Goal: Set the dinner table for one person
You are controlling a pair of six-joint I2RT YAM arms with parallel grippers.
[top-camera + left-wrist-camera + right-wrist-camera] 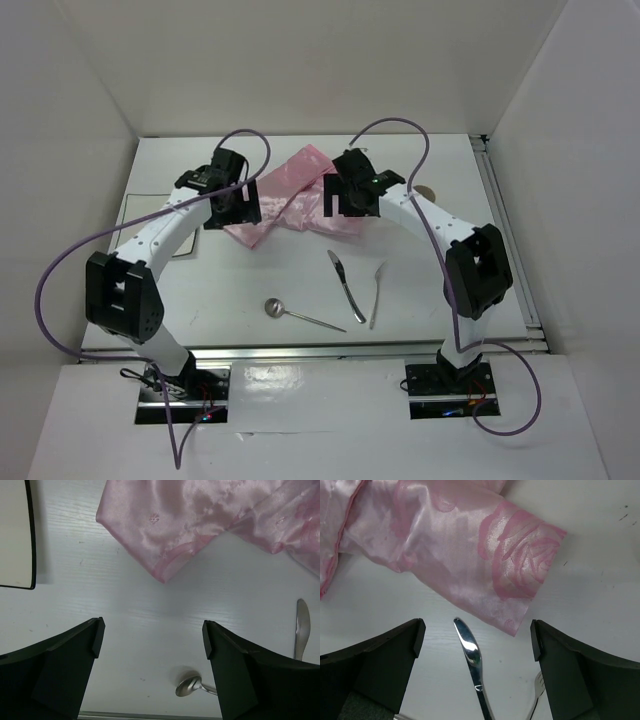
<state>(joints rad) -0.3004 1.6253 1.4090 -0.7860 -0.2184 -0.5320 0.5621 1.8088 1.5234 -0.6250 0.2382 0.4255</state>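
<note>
The left gripper needs to next close on the pink cloth mat's front corner [250, 245] [160, 577], the one closest to the spoon's bowl, to pull the crumpled mat straight.
The dinner table [250, 280] is a white top with metal rails. A crumpled pink cloth mat [290, 195] lies at its back centre. My left gripper [232, 205] hovers open and empty over the mat's left corner [165, 560]. My right gripper [348, 200] hovers open and empty over the mat's right corner [520, 580]. A knife [345, 285], a fork [377, 295] and a spoon [300, 315] lie in front of the mat. The knife's tip [467, 642] shows between my right fingers. The spoon's bowl [189, 686] shows near my left gripper's right finger.
A square white plate with a dark rim [15, 535] lies at the left, mostly under the left arm in the top view. A small round thing [427, 190] sits beside the right arm. White walls close in the table on three sides.
</note>
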